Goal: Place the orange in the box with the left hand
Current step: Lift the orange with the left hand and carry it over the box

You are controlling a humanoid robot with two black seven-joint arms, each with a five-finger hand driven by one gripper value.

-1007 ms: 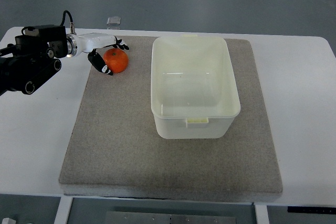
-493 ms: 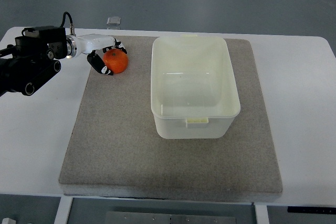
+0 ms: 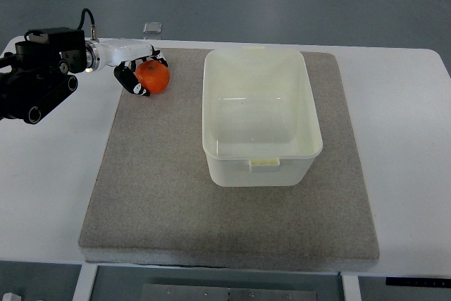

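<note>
Next, my left gripper releases the orange in the near corner of the white plastic box (image 3: 238, 135), on the side by the arm.
An orange (image 3: 154, 77) is at the far left of the grey mat (image 3: 169, 195). My left hand (image 3: 141, 74) comes in from the left edge and its fingers are curled around the orange, gripping it from the left side. The open, empty white plastic box (image 3: 259, 114) stands on the mat to the right of the orange. The right arm is out of view.
The mat lies on a white table (image 3: 49, 174). A small clear object (image 3: 152, 29) sits at the table's far edge, behind the hand. The black arm body (image 3: 35, 82) hangs over the table's left side.
The left hand closed around the orange and has lifted it slightly up and to the left. The box has not moved.
</note>
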